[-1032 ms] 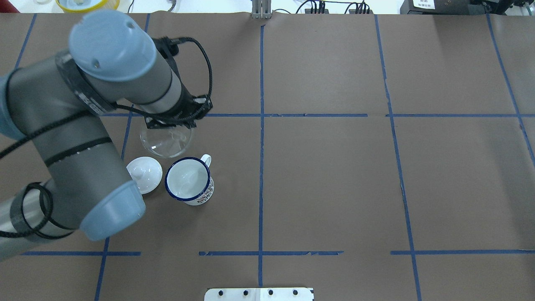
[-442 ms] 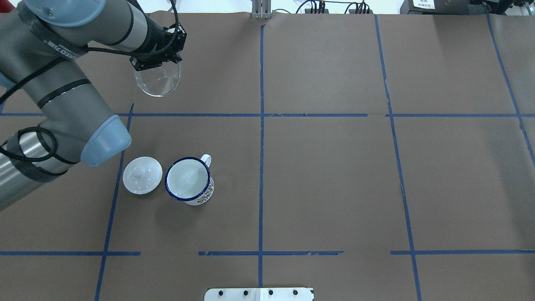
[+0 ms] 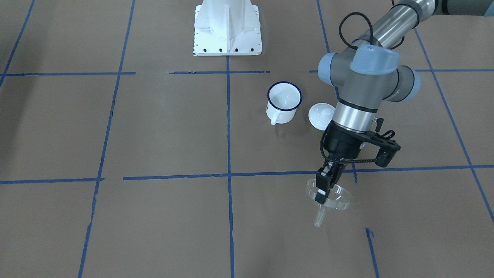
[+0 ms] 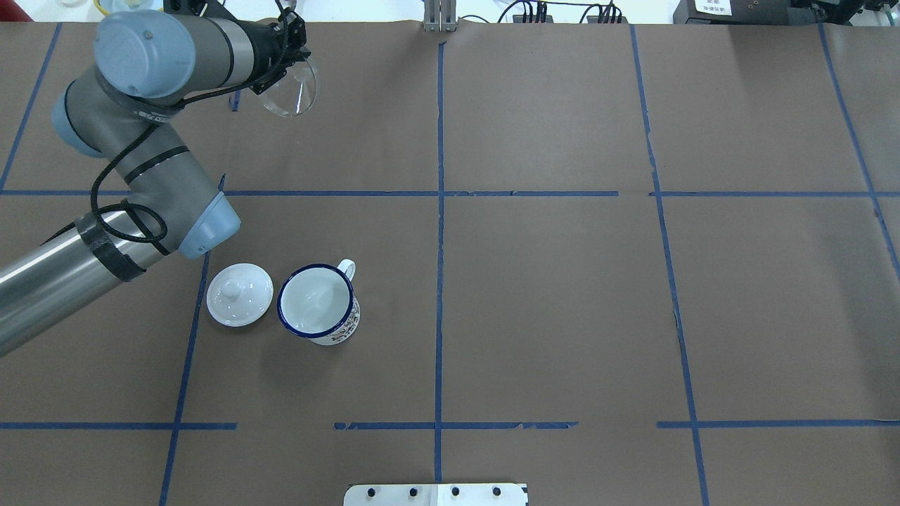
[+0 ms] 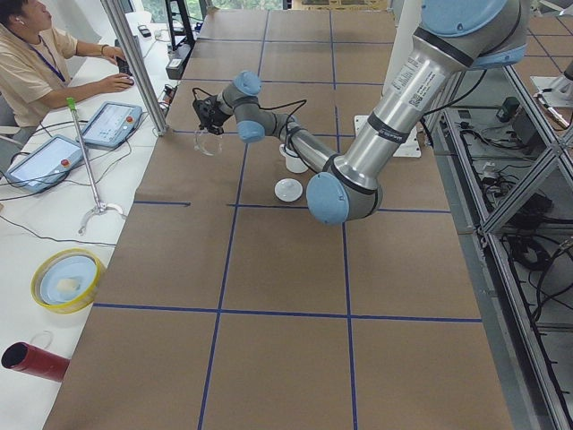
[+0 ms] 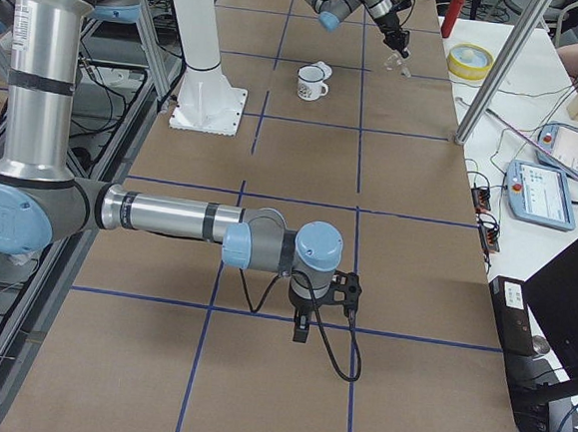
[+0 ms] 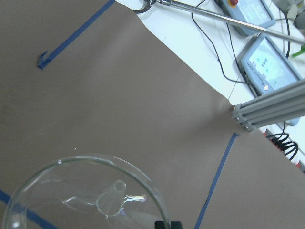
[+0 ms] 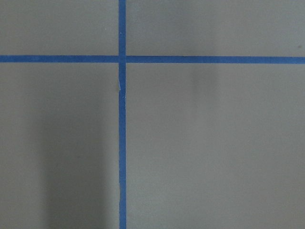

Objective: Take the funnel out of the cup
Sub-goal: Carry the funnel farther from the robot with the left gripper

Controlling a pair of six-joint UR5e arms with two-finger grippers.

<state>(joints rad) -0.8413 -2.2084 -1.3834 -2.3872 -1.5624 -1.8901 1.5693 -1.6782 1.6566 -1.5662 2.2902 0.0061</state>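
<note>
Next, I release the funnel from my left gripper on the bare table [image 3: 318,197] beside the blue tape line, across from the white domed lid.
The clear plastic funnel [image 3: 335,197] hangs tilted in the air, pinched at its rim by my left gripper [image 3: 321,194], which is shut on it. In the overhead view the funnel [image 4: 288,90] and my left gripper [image 4: 294,56] are near the table's far left edge. The funnel's mouth and spout show in the left wrist view [image 7: 90,198]. The white enamel cup [image 4: 316,301] with a dark blue rim stands empty on the table, well apart from the funnel [image 3: 284,101]. My right gripper [image 6: 301,329] shows only in the right side view; I cannot tell whether it is open or shut.
A white domed lid [image 4: 239,294] lies just left of the cup. The white robot base [image 3: 227,27] is behind the cup. An aluminium post [image 7: 269,112], tablets and an operator [image 5: 36,63] are beyond the far edge. A yellow bowl [image 5: 65,279] sits off the table.
My left gripper has carried the funnel from just beyond the cup to the far left part of the table and tilted it. Cup and lid have not moved.
</note>
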